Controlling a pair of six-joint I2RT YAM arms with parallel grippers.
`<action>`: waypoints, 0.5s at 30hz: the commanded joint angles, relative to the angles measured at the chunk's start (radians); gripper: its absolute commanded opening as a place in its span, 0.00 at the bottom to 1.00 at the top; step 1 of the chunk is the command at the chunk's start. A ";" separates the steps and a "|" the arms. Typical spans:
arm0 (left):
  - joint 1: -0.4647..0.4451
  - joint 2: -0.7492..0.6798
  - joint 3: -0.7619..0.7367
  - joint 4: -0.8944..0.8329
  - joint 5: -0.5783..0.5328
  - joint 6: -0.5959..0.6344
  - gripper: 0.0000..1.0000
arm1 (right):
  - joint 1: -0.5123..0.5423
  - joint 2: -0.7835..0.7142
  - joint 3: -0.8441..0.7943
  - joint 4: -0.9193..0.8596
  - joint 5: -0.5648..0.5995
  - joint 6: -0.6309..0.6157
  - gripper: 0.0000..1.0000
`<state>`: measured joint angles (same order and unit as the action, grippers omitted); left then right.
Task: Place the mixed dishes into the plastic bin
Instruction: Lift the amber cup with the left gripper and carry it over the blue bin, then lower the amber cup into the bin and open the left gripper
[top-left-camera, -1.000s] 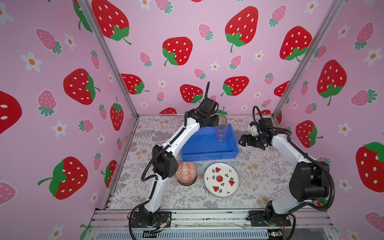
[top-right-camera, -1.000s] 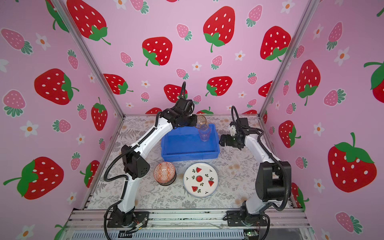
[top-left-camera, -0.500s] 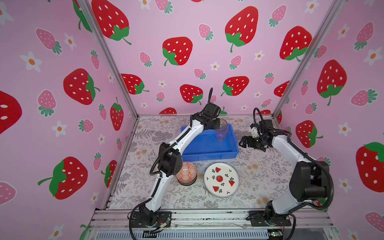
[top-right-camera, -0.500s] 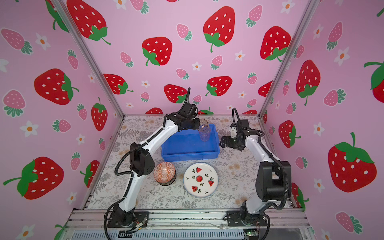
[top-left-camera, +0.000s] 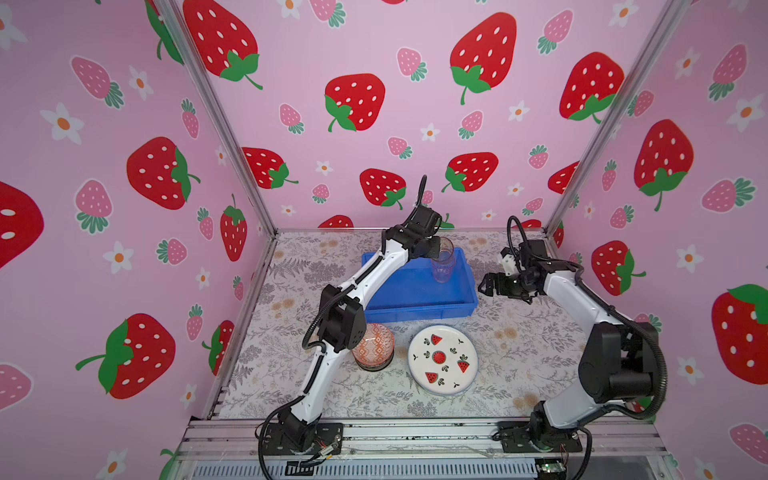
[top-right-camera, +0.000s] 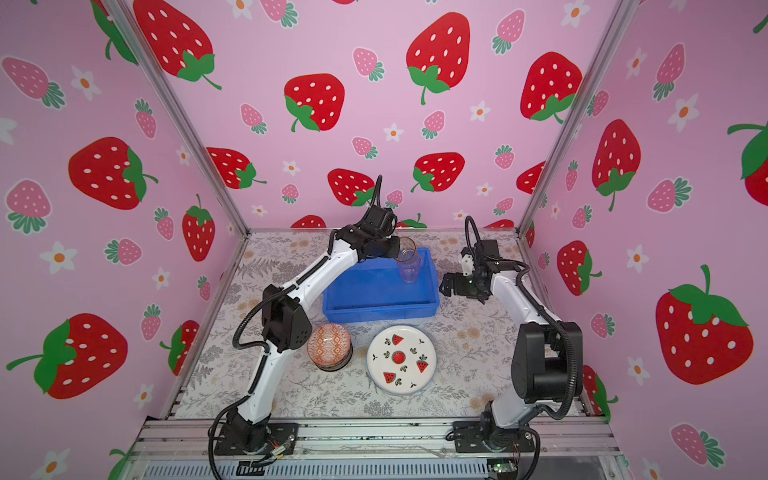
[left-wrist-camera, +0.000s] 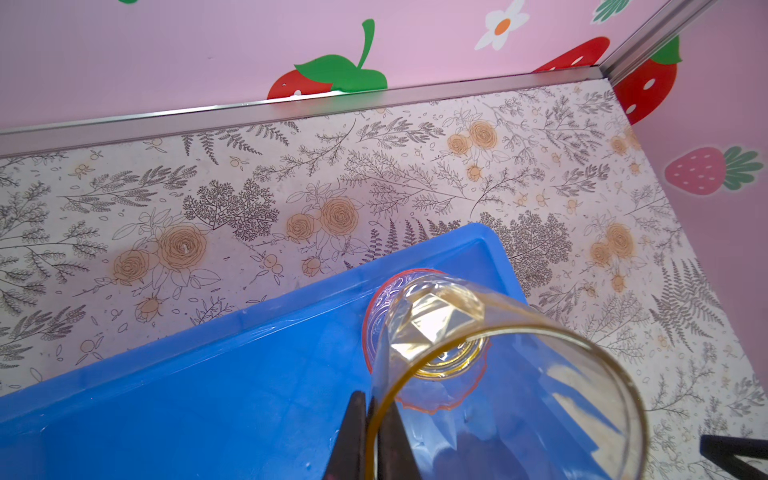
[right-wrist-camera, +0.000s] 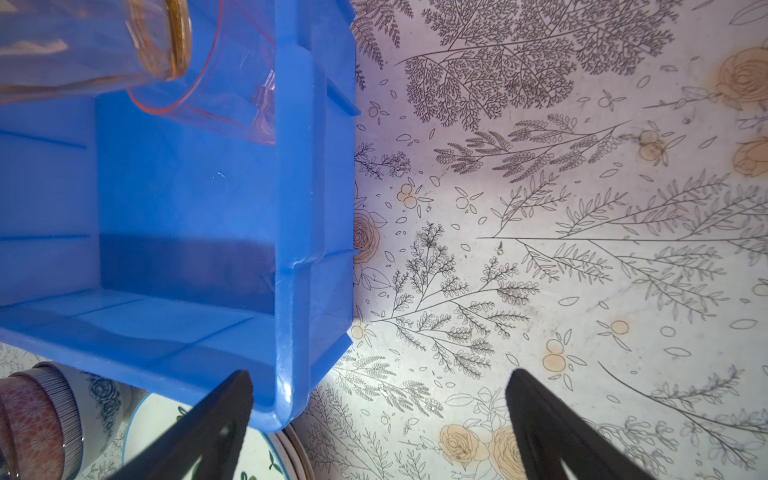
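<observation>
Next, my left gripper lets go of the amber tumbler inside the pink tumbler (top-left-camera: 441, 267) (left-wrist-camera: 426, 342) that stands in the far corner of the blue plastic bin.
My left gripper (left-wrist-camera: 371, 436) is shut on the rim of the amber tumbler (left-wrist-camera: 511, 357), holding it tilted over the far right corner of the blue plastic bin (top-left-camera: 415, 313). The amber tumbler's base dips into the mouth of a pink tumbler (left-wrist-camera: 432, 405) standing in that corner; in both top views the pair (top-right-camera: 409, 262) reads as one clear glass. My right gripper (top-left-camera: 484, 286) hangs open beside the bin's right wall, with nothing between its fingers (right-wrist-camera: 232, 399). A watermelon-print plate (top-left-camera: 442, 359) and an orange patterned bowl (top-left-camera: 374, 347), stacked on other bowls, sit in front of the bin.
The floral mat (top-left-camera: 519, 340) covers the floor, with pink strawberry walls close on three sides. The left arm's elbow (top-left-camera: 343, 318) hangs over the orange bowl. In the right wrist view the bin's near corner (right-wrist-camera: 291, 399) overlaps the plate (right-wrist-camera: 178, 432).
The left arm's elbow has swung right and its wrist has turned, while the amber tumbler has stayed over the bin's far right corner, slightly lower. The right arm has barely moved.
</observation>
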<state>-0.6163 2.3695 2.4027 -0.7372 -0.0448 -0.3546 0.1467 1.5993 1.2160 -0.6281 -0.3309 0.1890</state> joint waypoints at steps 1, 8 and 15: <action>-0.003 0.032 0.060 0.008 -0.013 0.021 0.00 | -0.007 -0.008 -0.014 0.000 -0.016 -0.016 0.98; -0.003 0.035 0.065 0.000 -0.016 0.027 0.00 | -0.008 -0.005 -0.013 -0.001 -0.017 -0.017 0.98; -0.003 0.037 0.063 -0.008 -0.020 0.035 0.00 | -0.008 -0.001 -0.012 0.000 -0.017 -0.016 0.98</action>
<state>-0.6163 2.4157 2.4226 -0.7441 -0.0456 -0.3351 0.1455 1.5993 1.2160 -0.6258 -0.3344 0.1890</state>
